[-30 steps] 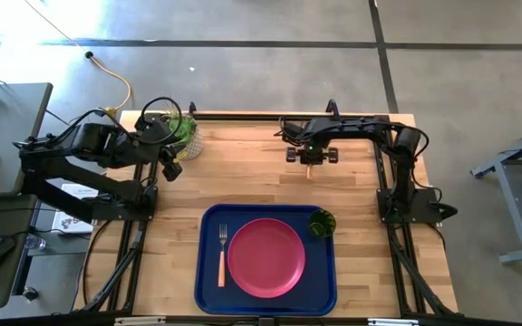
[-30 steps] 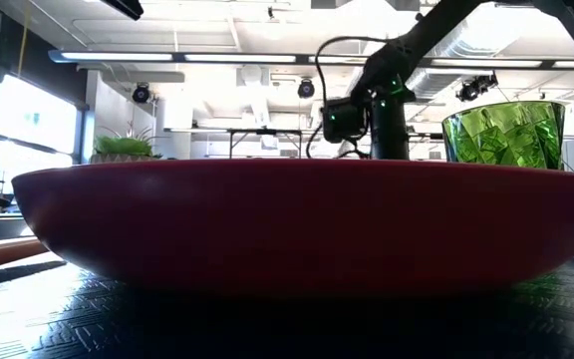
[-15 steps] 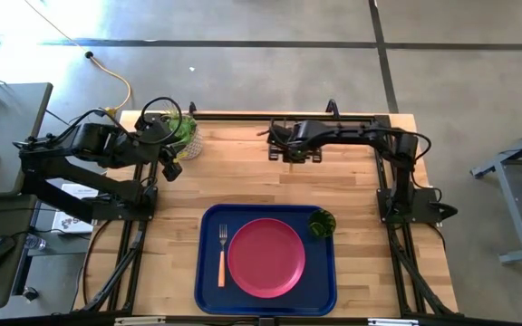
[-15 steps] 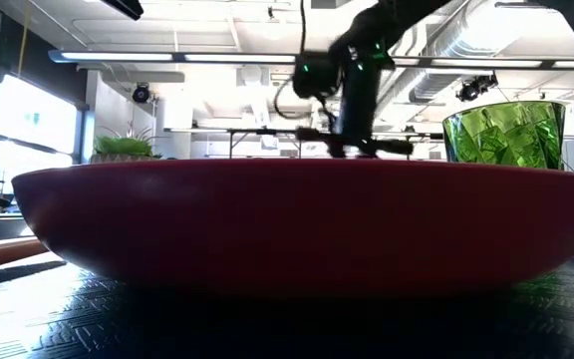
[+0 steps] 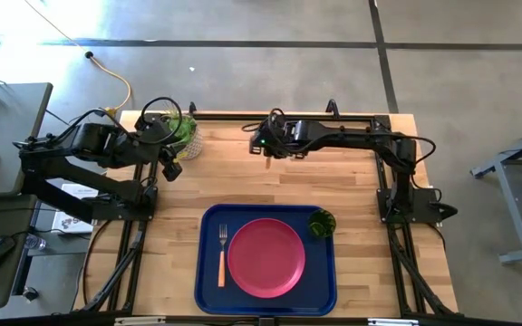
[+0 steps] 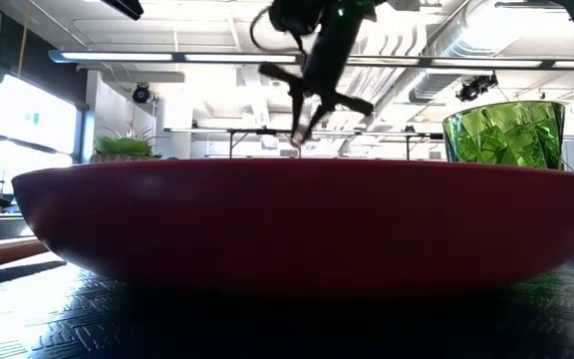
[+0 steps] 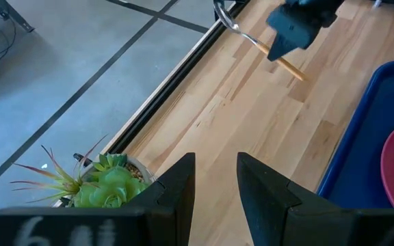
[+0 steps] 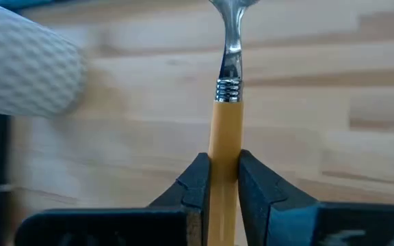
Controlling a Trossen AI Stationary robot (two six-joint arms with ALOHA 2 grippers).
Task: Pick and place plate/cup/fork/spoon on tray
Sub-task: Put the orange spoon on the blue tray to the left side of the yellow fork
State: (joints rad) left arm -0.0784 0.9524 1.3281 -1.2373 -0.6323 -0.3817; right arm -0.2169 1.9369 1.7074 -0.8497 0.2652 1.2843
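Next, my right gripper releases the spoon on the bare wood (image 5: 268,165) between the dark blue tray and the far edge of the table.
My right gripper (image 5: 263,145) is shut on the spoon (image 8: 227,82), which has an orange-yellow handle and a silver metal end, over the far middle of the table. It also shows in the left wrist view (image 7: 252,42). The dark blue tray (image 5: 208,288) lies at the near middle. On it lie the pink-red plate (image 5: 265,257), the fork (image 5: 222,254) left of the plate, and the green cup (image 5: 321,223) in the far right corner. My left gripper (image 5: 172,168) is open and empty at the far left, beside a potted plant. My right gripper pinches the spoon's orange-yellow handle (image 8: 226,147) between its two fingers (image 8: 198,179), one on each side. The fingers come slanting down from above and lie across the handle. The metal end (image 7: 224,12) sticks out past them, and the spoon is off the table.
A green succulent in a pale pot (image 5: 182,134) stands at the far left corner, close to my left gripper. Bare wood lies between the tray and the far edge. In the low view the plate (image 6: 287,229) fills the foreground, with the cup (image 6: 506,135) behind it on the right.
My right gripper has carried the spoon toward the table's left edge along the far side, and has risen and tipped on the way. It has stayed shut on the handle.
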